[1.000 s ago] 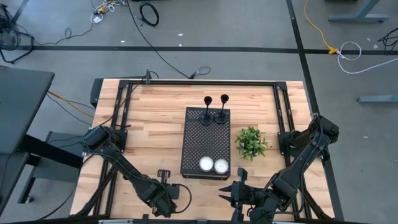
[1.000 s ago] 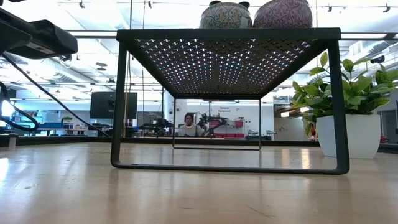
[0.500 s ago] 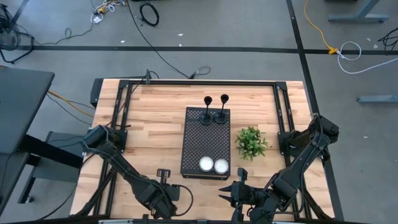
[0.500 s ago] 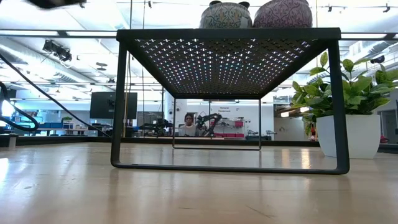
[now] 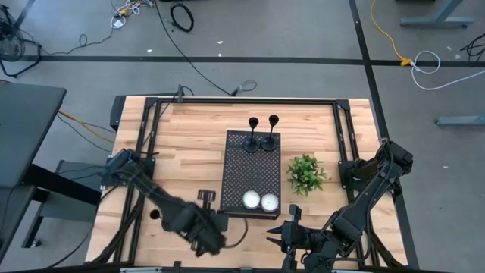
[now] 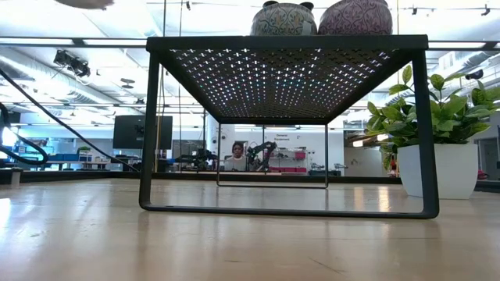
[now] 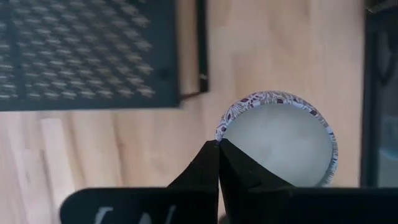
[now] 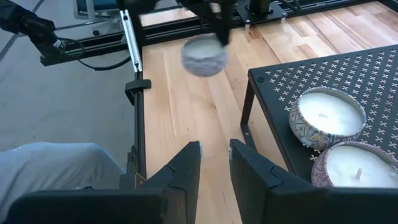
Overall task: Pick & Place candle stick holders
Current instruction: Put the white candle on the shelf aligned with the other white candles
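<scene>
The robot's left gripper will set its candle tin on the stand's near corner (image 5: 233, 199) away from the plant, next to the other tins.
Two black candle stick holders (image 5: 253, 140) (image 5: 271, 138) stand on their round bases at the far end of a black perforated stand (image 5: 250, 171). Two patterned candle tins (image 5: 251, 200) (image 5: 270, 202) sit at the stand's near end. My left gripper (image 7: 218, 144) hangs left of the stand's near corner, shut on another patterned candle tin (image 7: 277, 146). The right wrist view shows that tin (image 8: 204, 55) in the air. My right gripper (image 8: 215, 152) waits open near the table's front edge, right of the stand, with nothing between its fingers. My left gripper pinches the candle tin's rim (image 7: 227, 121) between its two fingertips, at one spot on the edge. The fingers come from above, pointing steeply down. The tin hangs below them, lifted clear of the table, its wax side up.
A small green plant (image 5: 306, 173) in a white pot (image 6: 437, 168) stands just right of the stand. Black frame rails (image 5: 144, 144) run along the table's left, right and far sides. Another black candle stick holder stands on the wood left of the stand, partly hidden by the left arm. A person (image 6: 236, 154) sits far off in the room.
My left gripper has risen from near the table top and moved a little toward the stand, staying shut. The candle tin has come up with it and now hangs clear of the table. In the low view the arm has left the picture's top.
</scene>
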`<state>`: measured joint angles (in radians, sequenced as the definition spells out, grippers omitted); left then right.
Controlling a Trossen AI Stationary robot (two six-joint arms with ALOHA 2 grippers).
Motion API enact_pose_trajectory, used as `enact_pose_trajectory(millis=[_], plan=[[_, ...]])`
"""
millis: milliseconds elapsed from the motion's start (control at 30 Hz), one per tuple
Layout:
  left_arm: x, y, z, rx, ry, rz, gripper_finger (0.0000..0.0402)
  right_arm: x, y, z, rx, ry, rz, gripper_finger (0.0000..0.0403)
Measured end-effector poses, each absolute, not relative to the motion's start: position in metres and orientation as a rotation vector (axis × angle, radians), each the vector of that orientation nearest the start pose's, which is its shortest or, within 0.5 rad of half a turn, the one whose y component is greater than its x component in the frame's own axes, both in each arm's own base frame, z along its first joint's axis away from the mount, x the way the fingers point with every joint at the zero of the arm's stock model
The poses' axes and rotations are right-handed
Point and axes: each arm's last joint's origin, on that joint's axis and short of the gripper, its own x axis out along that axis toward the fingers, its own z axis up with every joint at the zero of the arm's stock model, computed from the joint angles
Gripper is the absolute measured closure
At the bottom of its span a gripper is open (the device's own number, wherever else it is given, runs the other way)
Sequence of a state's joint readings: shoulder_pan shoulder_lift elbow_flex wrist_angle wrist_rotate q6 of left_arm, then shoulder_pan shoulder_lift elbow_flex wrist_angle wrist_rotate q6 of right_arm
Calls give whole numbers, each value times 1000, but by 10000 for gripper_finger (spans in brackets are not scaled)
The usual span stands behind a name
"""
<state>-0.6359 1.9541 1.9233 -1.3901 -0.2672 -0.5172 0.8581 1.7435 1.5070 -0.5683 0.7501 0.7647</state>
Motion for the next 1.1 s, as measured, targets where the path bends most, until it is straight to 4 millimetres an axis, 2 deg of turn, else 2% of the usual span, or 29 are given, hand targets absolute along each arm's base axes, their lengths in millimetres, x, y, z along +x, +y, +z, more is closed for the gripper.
enact_pose_trajectory(millis=[200,400,567,800,1100], plan=[[329,-190,312,209,1302,24,402,263,274,300,165,550,-110,317],[348,-154,312,133,1344,37,401,263,274,300,166,554,-107,317],[357,-132,311,97,1356,62,401,263,274,300,160,554,-105,317],[366,-114,312,47,1328,76,401,263,274,300,152,555,-103,317],[374,-111,313,13,1275,55,401,263,274,300,152,554,-102,317]])
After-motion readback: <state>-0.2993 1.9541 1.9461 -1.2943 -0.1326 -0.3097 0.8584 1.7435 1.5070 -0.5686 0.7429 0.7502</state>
